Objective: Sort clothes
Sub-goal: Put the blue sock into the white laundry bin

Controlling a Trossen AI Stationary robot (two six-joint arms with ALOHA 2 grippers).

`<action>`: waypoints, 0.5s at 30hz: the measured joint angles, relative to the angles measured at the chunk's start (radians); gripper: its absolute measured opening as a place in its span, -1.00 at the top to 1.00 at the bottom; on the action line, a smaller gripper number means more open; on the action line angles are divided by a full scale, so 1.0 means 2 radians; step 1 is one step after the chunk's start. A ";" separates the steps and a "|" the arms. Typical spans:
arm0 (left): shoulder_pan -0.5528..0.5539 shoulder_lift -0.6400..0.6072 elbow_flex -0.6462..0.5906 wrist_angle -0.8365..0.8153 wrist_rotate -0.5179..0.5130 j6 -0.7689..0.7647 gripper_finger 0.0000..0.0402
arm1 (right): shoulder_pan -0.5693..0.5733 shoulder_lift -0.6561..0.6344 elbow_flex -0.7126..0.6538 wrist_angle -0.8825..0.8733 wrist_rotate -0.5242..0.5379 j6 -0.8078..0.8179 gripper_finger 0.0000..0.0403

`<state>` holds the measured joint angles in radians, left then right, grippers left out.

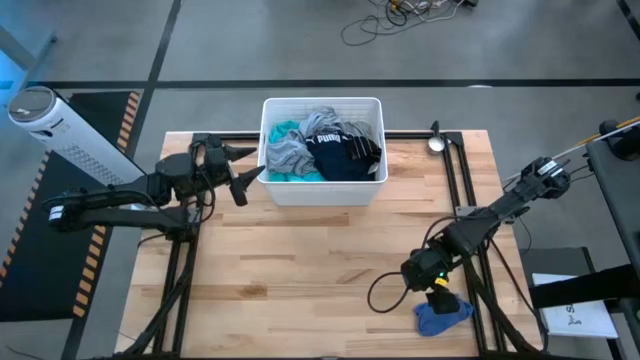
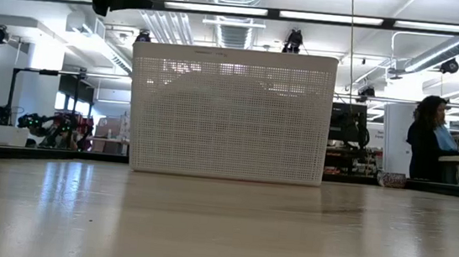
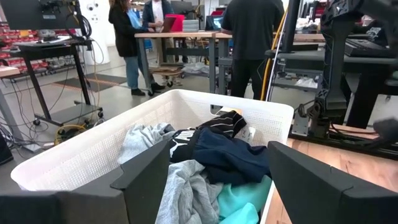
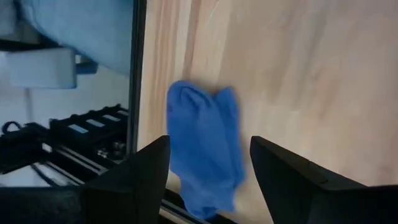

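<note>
I need to close my right gripper on the long fold [image 1: 430, 315] [image 4: 222, 137] of the small blue cloth, along the side of it that faces the middle of the table.
A white perforated bin [image 1: 272, 190] stands at the table's far middle and holds a teal garment [image 1: 283, 133], grey garments [image 1: 286, 155] and a navy-black one with white lettering [image 1: 345, 157]. They also show in the left wrist view: grey [image 3: 186, 193], navy-black [image 3: 230, 155], teal [image 3: 245, 202]. My left gripper [image 1: 250, 168] is open and empty beside the bin's left wall. A small blue piece of cloth [image 1: 443, 316] lies flat on the table at the near right edge. My right gripper [image 1: 436, 293] is open just above it, and the cloth [image 4: 208, 149] shows between and beyond its fingers.
Black frame rails [image 1: 455, 170] run along the table's left and right sides. A white cylindrical device [image 1: 60, 130] lies off the table's far left. The bin [image 2: 231, 112] fills the middle of the low view. People stand in the room beyond [image 3: 252, 37]. Bare wood [image 1: 310, 260] lies between the arms.
</note>
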<state>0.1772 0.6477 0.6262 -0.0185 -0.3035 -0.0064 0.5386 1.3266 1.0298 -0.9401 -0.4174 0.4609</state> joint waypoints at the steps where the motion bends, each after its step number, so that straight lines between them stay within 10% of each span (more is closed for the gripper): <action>1: 0.000 0.000 0.000 0.000 0.000 -0.001 -0.29 | 0.003 0.000 -0.018 0.022 -0.009 0.011 -0.04; 15: 0.000 0.000 0.000 -0.002 0.000 -0.001 -0.29 | 0.021 0.019 -0.136 0.116 -0.018 0.032 -0.06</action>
<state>0.1772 0.6481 0.6262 -0.0225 -0.3031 -0.0093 0.5813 1.3651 0.7578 -0.7072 -0.4534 0.5243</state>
